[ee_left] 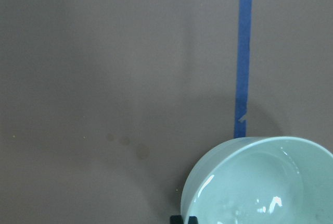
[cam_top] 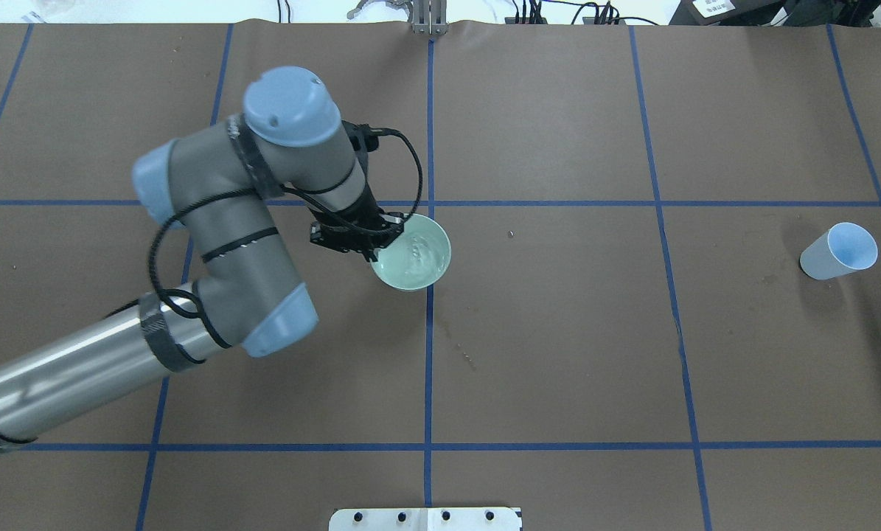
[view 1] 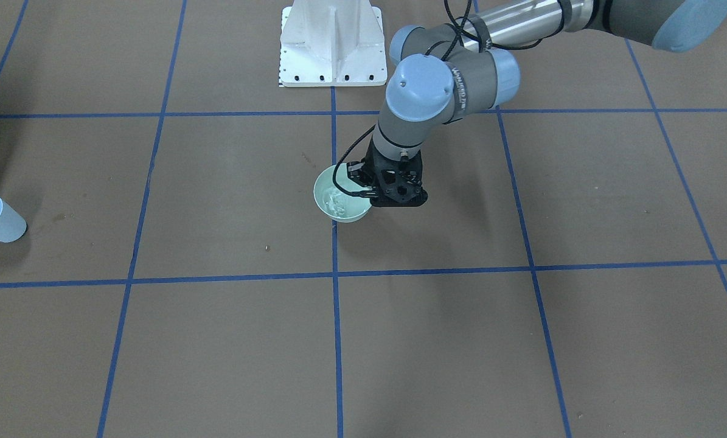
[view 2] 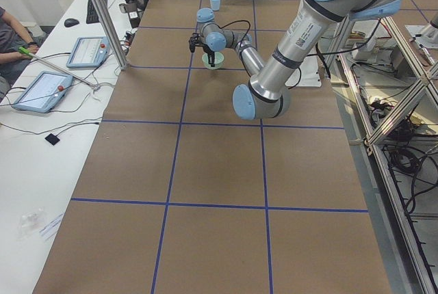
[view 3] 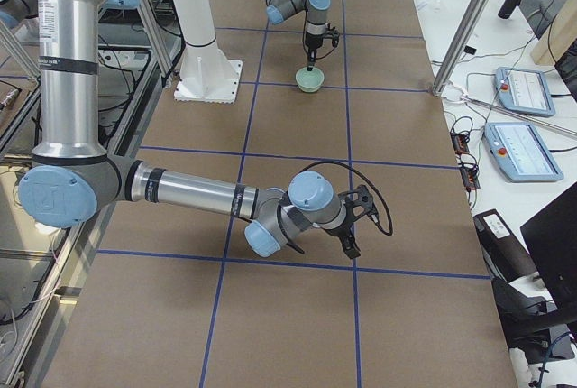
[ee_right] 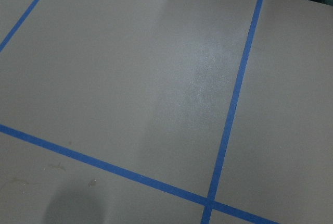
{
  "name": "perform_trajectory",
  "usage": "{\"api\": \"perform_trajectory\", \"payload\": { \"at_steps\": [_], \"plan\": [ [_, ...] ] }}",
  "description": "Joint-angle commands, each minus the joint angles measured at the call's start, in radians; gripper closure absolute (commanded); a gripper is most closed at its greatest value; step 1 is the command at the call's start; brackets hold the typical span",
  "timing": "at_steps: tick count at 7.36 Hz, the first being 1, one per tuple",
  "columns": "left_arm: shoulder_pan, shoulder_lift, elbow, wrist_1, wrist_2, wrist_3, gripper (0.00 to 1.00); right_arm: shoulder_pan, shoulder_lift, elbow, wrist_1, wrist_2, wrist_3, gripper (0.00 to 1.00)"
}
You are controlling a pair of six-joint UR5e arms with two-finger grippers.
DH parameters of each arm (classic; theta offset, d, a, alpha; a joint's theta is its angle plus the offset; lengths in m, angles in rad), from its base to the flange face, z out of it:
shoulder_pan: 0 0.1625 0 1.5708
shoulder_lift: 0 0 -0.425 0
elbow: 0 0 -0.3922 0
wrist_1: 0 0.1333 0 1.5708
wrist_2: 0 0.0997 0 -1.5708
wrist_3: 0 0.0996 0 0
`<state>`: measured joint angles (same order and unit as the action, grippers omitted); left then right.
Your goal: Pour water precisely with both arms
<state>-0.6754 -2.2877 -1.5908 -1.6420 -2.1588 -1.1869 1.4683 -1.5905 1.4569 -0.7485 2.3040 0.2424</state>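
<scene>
I need to let go of the mint green bowl with my left gripper so that it rests mid-square [view 1: 605,182] past the next tape line, away from the cup.
A mint green bowl [cam_top: 413,254] with a little water in it is held up over the table's middle, above a blue tape line. It also shows in the front view [view 1: 339,201] and low in the left wrist view [ee_left: 260,182]. My left gripper [cam_top: 380,242] points down at the bowl's rim and is closed on it; in the front view [view 1: 368,196] it sits at the bowl's right edge. A light blue cup [cam_top: 840,251] stands far off at the table's right. My right gripper [view 3: 357,223] shows only in the exterior right view, low over the table; I cannot tell its state.
The white pedestal base [view 1: 331,45] stands at the robot's side of the table. Blue tape lines [cam_top: 429,346] divide the brown table cover into squares. Tablets and cables [view 3: 523,149] lie on the side bench. A person's arm [view 2: 14,41] shows at the far bench.
</scene>
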Motion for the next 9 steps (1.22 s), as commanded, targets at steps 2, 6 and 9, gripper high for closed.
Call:
{"api": "perform_trajectory", "payload": {
  "at_steps": [2, 6, 9],
  "plan": [
    [-0.151, 0.381, -0.251, -0.01, -0.072, 0.268, 1.0, -0.028, 0.081, 0.0, -0.104, -0.003, 0.0, 0.01],
    [-0.343, 0.692, -0.23, -0.028, -0.136, 0.761, 1.0, -0.092, 0.087, 0.0, -0.15, -0.012, -0.002, 0.01],
    [-0.38, 0.744, -0.085, -0.206, -0.232, 0.79, 1.0, -0.092, 0.087, 0.01, -0.152, -0.015, -0.002, 0.01]
  ]
}}
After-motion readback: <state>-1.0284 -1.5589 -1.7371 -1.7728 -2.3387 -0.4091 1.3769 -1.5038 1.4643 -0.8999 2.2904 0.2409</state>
